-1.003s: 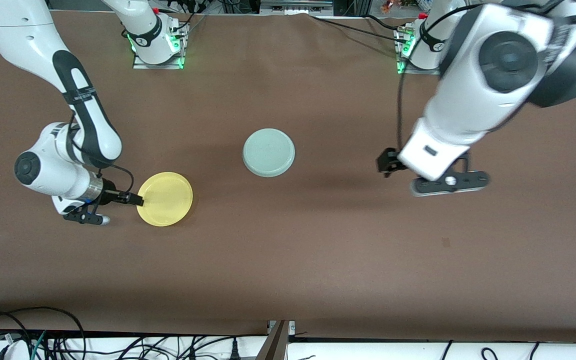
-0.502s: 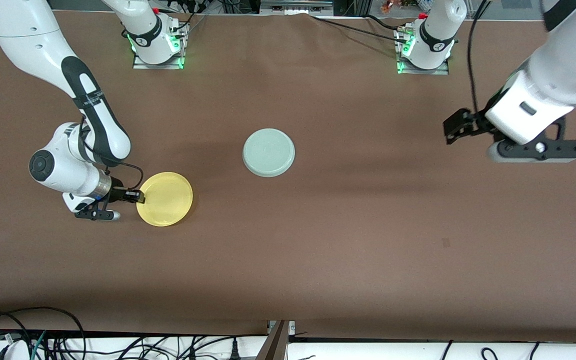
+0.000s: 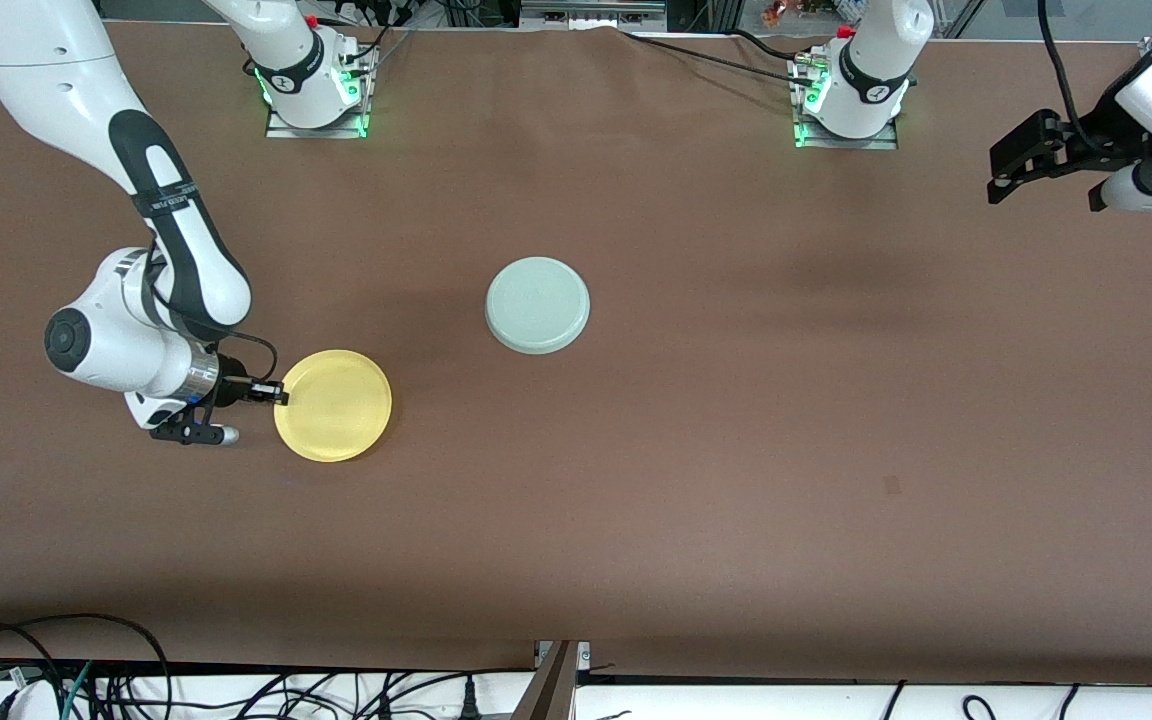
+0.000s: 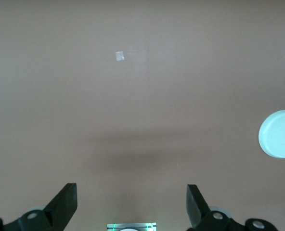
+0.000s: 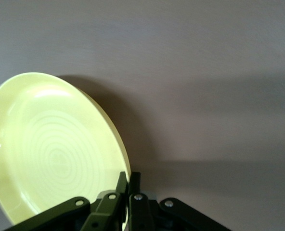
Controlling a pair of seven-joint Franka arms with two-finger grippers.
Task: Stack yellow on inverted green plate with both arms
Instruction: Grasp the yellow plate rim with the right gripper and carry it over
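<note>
The yellow plate will go down squarely over the upturned bottom of the green plate [image 3: 535,298] from my right gripper.
The yellow plate [image 3: 336,405] lies toward the right arm's end of the table. My right gripper [image 3: 279,392] is shut on its rim at the edge facing that end. In the right wrist view the two fingers pinch the rim of the yellow plate [image 5: 51,149] at my right gripper [image 5: 129,180], and a shadow lies under the plate. The green plate [image 3: 537,305] rests bottom up near the table's middle, farther from the camera than the yellow one. My left gripper [image 3: 998,188] hangs open and empty above the left arm's end of the table. The green plate [image 4: 278,134] shows at the edge of the left wrist view, far from my left gripper [image 4: 132,207].
Both arm bases [image 3: 314,95] [image 3: 848,100] stand along the table's farthest edge. A small pale mark [image 3: 892,485] is on the brown table top. Cables [image 3: 56,680] run below the table's nearest edge.
My right gripper has shut on the yellow plate's rim, and the plate has shifted slightly. The left arm has swung up and away from the middle to its own end of the table.
</note>
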